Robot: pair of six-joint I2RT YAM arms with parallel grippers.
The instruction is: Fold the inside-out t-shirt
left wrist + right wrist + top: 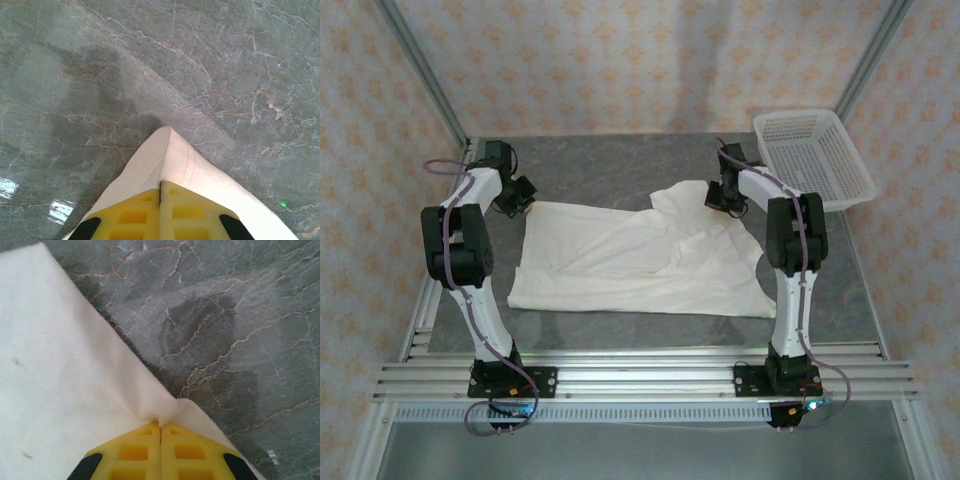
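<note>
I need to let go of the t-shirt's far edge with my right gripper just inside its curved side edge [750,236] on the side of the basket.
The white inside-out t-shirt [630,260] lies spread across the middle of the grey marble table, wrinkled, with its far right part lifted into a peak. My left gripper [520,192] sits at the shirt's far left corner. Its yellow fingers [135,215] are shut on a pointed fold of the t-shirt [170,155]. My right gripper [725,195] sits at the shirt's far right edge. In the right wrist view its yellow fingers [190,452] are shut on a pinch of the t-shirt's edge [75,390].
A white plastic mesh basket [812,155] stands at the far right corner of the table. Patterned walls close the back and sides. An aluminium rail [640,375] with both arm bases runs along the near edge. Bare marble [610,165] lies beyond the shirt.
</note>
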